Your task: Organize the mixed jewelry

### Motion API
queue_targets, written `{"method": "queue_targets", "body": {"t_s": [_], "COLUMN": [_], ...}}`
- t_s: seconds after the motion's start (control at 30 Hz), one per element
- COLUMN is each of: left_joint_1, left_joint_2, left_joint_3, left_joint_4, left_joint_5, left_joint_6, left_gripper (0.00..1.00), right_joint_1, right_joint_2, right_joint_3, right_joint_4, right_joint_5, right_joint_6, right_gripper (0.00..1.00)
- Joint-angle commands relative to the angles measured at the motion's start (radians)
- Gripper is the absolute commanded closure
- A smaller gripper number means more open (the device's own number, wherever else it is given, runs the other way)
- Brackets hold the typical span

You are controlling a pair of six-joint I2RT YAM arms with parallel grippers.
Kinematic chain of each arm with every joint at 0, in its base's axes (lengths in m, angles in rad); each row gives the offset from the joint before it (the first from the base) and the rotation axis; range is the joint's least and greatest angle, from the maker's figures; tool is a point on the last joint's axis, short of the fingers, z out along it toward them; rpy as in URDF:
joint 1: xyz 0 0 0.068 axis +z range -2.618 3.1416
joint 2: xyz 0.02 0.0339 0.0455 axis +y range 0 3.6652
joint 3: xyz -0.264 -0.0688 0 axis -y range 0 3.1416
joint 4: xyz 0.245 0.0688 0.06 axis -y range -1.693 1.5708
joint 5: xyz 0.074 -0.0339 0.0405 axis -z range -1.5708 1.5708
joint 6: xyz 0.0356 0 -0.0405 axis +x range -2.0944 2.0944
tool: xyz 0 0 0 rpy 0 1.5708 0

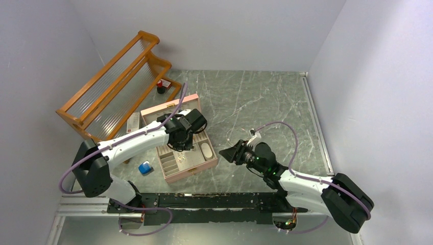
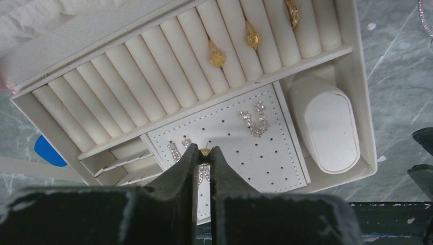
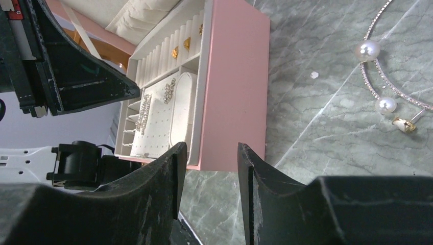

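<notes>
The robot's left gripper will release the tiny gold stud on the earring panel [image 1: 183,150] [image 2: 205,137] between the silver crystal earrings, near the ring rolls.
My left gripper [image 2: 205,152] is shut on a tiny gold stud [image 2: 205,151], just above the perforated earring panel [image 2: 240,148] of the open pink box [image 1: 196,169]. Silver crystal earrings [image 2: 257,120] sit on that panel, with another pair [image 2: 173,150] beside my fingertips. Gold rings [image 2: 217,57] are tucked in the ring rolls. My right gripper [image 3: 208,149] is open and empty, low over the table right of the box [image 3: 236,87]. A thin wire hoop with pearls [image 3: 368,50] and a small gold piece [image 3: 406,124] lie on the table beyond it.
A white oval cushion [image 2: 327,125] fills the box's right compartment. A blue block [image 1: 145,167] lies left of the box. A wooden rack [image 1: 112,87] stands at the back left, with a small red and black item [image 1: 162,86] by it. Loose jewelry [image 1: 246,135] lies mid-table.
</notes>
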Motion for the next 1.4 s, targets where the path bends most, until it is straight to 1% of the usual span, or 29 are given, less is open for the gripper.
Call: {"method": "queue_targets", "body": {"t_s": [0.0, 0.23, 0.57, 1.27, 1.3, 1.37], "left_joint_1": [-0.008, -0.008, -0.009, -0.007, -0.007, -0.007], "left_joint_2": [0.002, 0.013, 0.025, 0.042, 0.041, 0.034], "left_joint_3": [0.001, -0.023, -0.039, -0.059, -0.058, -0.052], "left_joint_4": [0.034, 0.040, 0.061, 0.062, 0.063, 0.063], "left_joint_5": [-0.044, -0.060, -0.031, -0.030, -0.027, -0.016], "left_joint_6": [-0.004, -0.007, 0.008, 0.005, 0.004, 0.006], "left_gripper": [0.95, 0.95, 0.95, 0.95, 0.95, 0.91], "right_joint_1": [0.012, 0.016, 0.020, 0.025, 0.025, 0.025], "right_joint_2": [-0.013, -0.009, -0.008, 0.001, 0.001, -0.002], "right_joint_3": [-0.010, -0.010, -0.007, -0.003, -0.003, -0.004], "right_joint_4": [0.044, 0.049, 0.046, 0.052, 0.051, 0.053], "right_joint_5": [0.030, 0.029, 0.029, 0.027, 0.027, 0.026], "right_joint_6": [-0.018, -0.018, -0.021, -0.025, -0.025, -0.025], "right_gripper": [0.55, 0.55, 0.55, 0.54, 0.54, 0.54]}}
